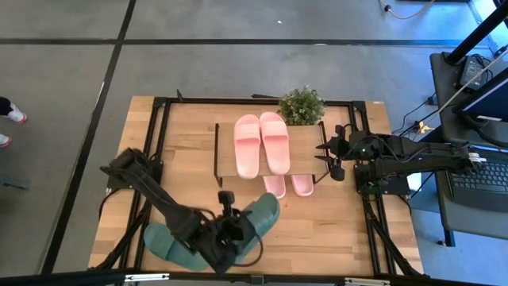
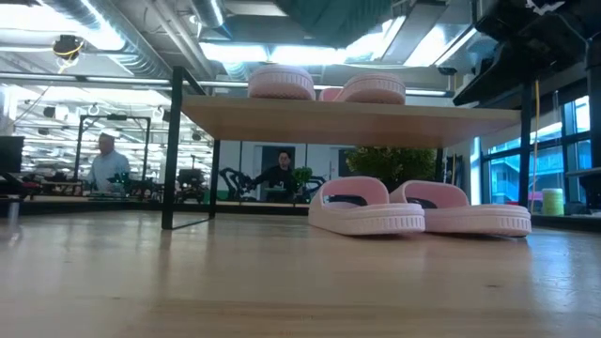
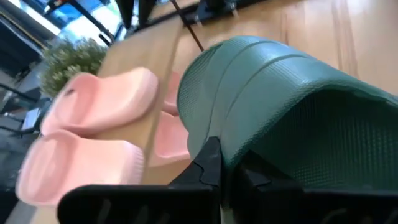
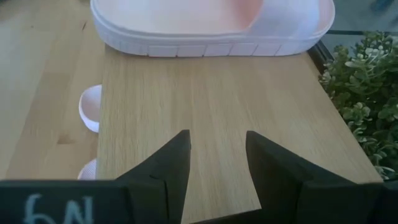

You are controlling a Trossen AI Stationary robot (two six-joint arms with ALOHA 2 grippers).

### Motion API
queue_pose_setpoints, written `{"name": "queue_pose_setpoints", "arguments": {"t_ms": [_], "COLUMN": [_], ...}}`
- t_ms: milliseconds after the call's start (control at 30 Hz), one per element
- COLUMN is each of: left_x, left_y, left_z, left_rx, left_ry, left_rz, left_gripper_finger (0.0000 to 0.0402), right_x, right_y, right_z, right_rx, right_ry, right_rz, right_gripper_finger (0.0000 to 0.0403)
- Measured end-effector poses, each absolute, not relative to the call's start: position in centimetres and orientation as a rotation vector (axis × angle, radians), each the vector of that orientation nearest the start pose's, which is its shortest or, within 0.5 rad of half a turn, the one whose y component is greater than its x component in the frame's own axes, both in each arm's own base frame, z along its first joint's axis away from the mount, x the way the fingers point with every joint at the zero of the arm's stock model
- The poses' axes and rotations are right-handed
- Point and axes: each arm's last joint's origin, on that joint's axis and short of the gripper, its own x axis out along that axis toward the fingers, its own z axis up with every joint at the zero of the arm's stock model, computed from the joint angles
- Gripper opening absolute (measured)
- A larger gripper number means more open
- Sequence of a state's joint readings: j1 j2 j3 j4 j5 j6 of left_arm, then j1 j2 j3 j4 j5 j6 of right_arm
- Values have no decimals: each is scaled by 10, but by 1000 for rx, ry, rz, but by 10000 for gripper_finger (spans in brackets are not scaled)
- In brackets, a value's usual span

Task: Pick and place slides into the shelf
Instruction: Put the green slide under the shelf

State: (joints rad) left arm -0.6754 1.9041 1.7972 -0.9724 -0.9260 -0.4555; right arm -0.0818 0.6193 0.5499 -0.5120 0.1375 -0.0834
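Note:
The robot's left gripper should release the green slide on the table (image 1: 252,224) in front of the shelf, next to the lower pink pair.
The shelf (image 1: 305,147) stands mid-table. One light pink pair of slides (image 1: 260,143) lies on its top board. A second pink pair (image 2: 413,208) rests sole-down on the table under it, heels poking out on the near side (image 1: 287,186). My left gripper (image 1: 230,229) is shut on a dark green slide (image 1: 262,216), near the table's front edge. The other green slide (image 1: 163,238) lies on the table at the near left. My right gripper (image 4: 217,162) is open and empty, just over the right part of the shelf's top board (image 4: 205,106). My left gripper pinches the green slide between its two fingers (image 3: 208,165), by the edge of its strap. The rest of the slide reaches away from the fingers toward the shelf. The slide is lifted clear of the table and shows high in the low view (image 2: 333,14).
A small potted plant (image 1: 302,105) stands at the shelf's far right corner, close to my right gripper. The table's black frame rails (image 1: 163,135) run along its edges. People sit at benches in the room beyond (image 2: 108,160).

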Motion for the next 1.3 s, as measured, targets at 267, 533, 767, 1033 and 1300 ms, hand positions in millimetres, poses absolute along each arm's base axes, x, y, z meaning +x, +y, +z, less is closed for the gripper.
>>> {"name": "queue_pose_setpoints", "arguments": {"t_ms": [267,533,767,1033,1300], "left_x": [337,353,364,374,382], "left_y": [-241,-237,-223,-203,-189], "left_z": [279,242,233,232,231], "left_rx": [249,171,126,85,8], "left_ry": [803,960,1032,1072,1129], "left_rz": [472,535,566,596,597], "left_gripper_finger": [2,2,2,2,17], "right_x": [133,133,133,133,133], "right_y": [-15,-15,-15,-15,-15], "right_z": [246,246,246,246,246], "right_rx": [-71,-72,-75,-80,-85], "right_ry": [590,591,591,592,592], "right_rz": [-196,-195,-192,-190,-189], "right_gripper_finger": [157,157,157,157,157]}}
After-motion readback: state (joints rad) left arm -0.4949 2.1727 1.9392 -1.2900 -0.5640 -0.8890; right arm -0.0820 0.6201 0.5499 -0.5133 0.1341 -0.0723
